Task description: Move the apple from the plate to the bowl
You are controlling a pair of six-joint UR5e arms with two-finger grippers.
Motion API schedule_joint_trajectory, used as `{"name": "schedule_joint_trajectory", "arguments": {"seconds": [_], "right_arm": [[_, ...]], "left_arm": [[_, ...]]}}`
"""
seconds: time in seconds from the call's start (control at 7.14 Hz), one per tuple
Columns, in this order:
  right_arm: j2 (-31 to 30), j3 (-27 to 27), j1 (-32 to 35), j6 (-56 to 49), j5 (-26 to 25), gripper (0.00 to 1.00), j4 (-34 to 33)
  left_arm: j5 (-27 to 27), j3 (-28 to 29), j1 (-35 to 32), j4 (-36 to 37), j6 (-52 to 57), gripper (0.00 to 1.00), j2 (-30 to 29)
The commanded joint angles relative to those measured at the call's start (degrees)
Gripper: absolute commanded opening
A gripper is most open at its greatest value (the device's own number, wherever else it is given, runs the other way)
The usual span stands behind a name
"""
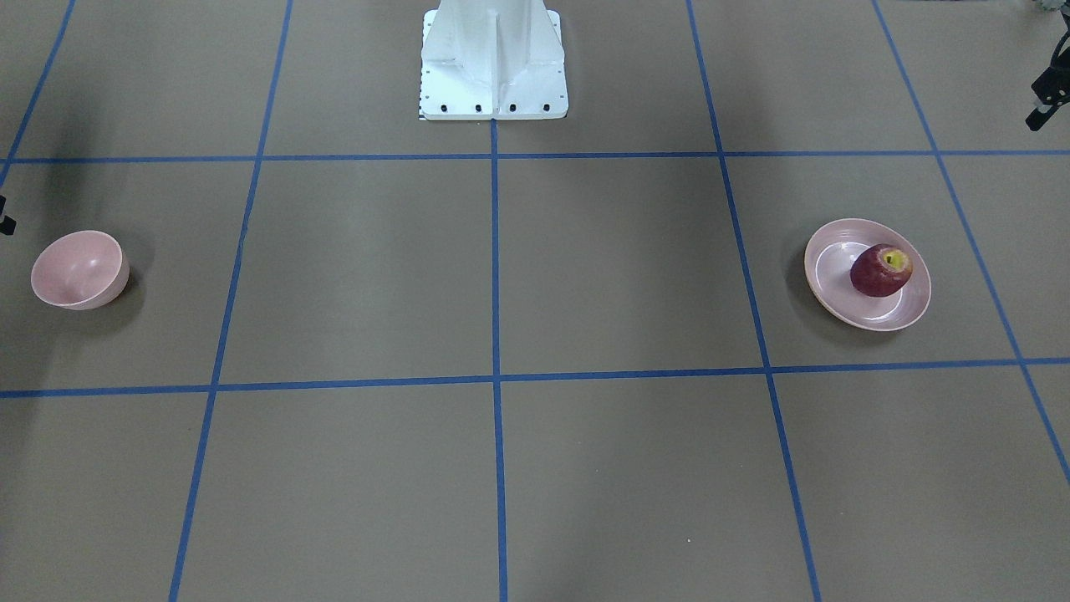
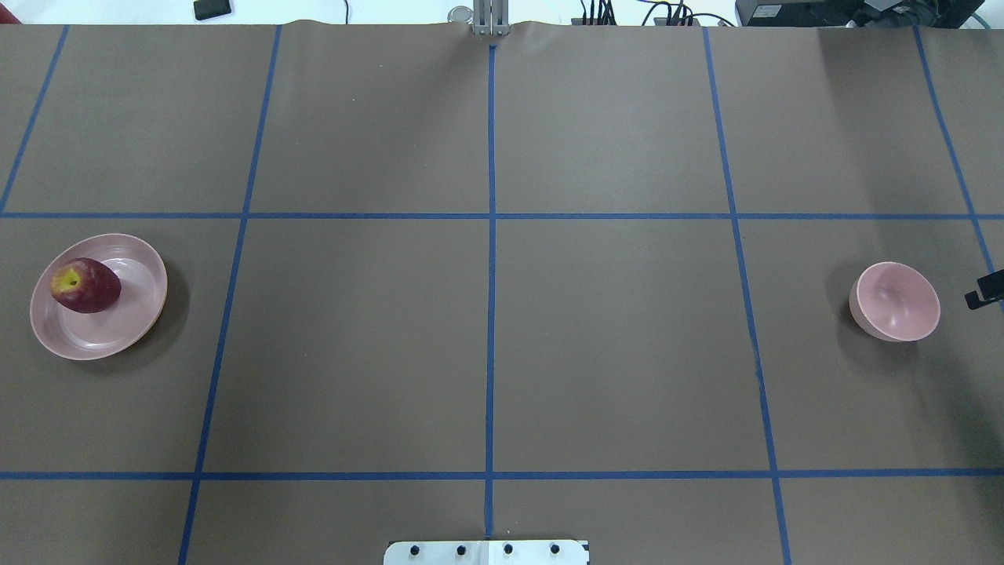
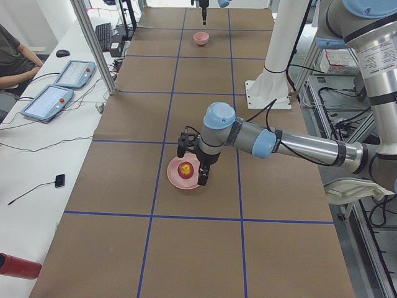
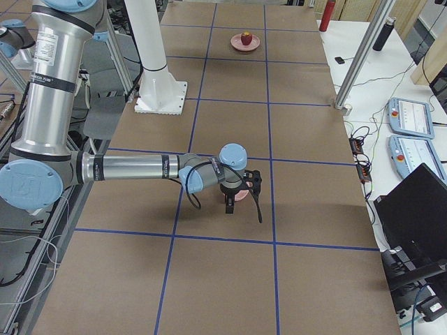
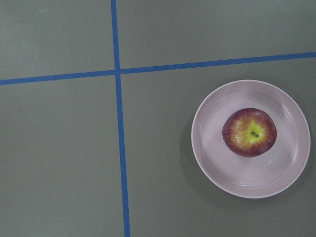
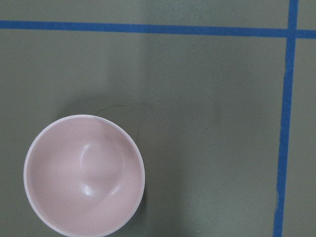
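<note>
The robot's right gripper will close on the pink bowl's outer rim (image 1: pixel 34 266) (image 6: pixel 143 177), on the side that faces away from the plate, because the bowl gets lifted by that rim.
The dark red apple (image 5: pixel 249 132) lies in the shallow pink plate (image 5: pixel 207 153), stem dimple up; both also show in the overhead view, the apple (image 2: pixel 86 286) in the plate (image 2: pixel 133 322) at the far left. The deep pink bowl (image 2: pixel 896 301) stands empty at the far right and fills the lower left of the right wrist view (image 6: pixel 84 175). My left gripper (image 3: pixel 191 166) hangs high over the plate. My right gripper (image 4: pixel 244 209) hangs high over the bowl. Only an edge of each shows in the front (image 1: pixel 1047 92) view, and only the right one shows in the overhead (image 2: pixel 987 289) view; both are open.
The brown table is marked with blue tape lines (image 2: pixel 491 235). The robot's white base (image 1: pixel 493 63) stands at mid-table on the robot's side. Tablets (image 3: pixel 59 87) and an operator sit at a white desk along the table's long side, opposite the robot's base.
</note>
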Motion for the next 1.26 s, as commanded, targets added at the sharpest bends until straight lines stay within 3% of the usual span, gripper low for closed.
{"name": "schedule_joint_trajectory", "arguments": {"seconds": [0.0,0.56,0.98,1.12], "right_arm": [[0.6,-0.8,-3.2,5.0,-0.3,1.0,1.2],[6.5,-7.5,-4.4,13.8,-1.6,0.97,2.2],[6.6,-13.4,-7.9,21.2,-2.7,0.91,15.0],[6.6,-12.6,-8.0,24.7,-2.3,0.33,15.6]], "left_arm": [[0.0,-0.6,-0.2,0.0,0.0,0.98,0.0],[0.0,-1.3,-0.2,0.0,0.0,0.98,0.1],[0.0,-1.0,-0.2,0.1,0.0,0.98,0.0],[-0.1,-1.1,-0.2,0.1,0.0,0.98,0.0]]}}
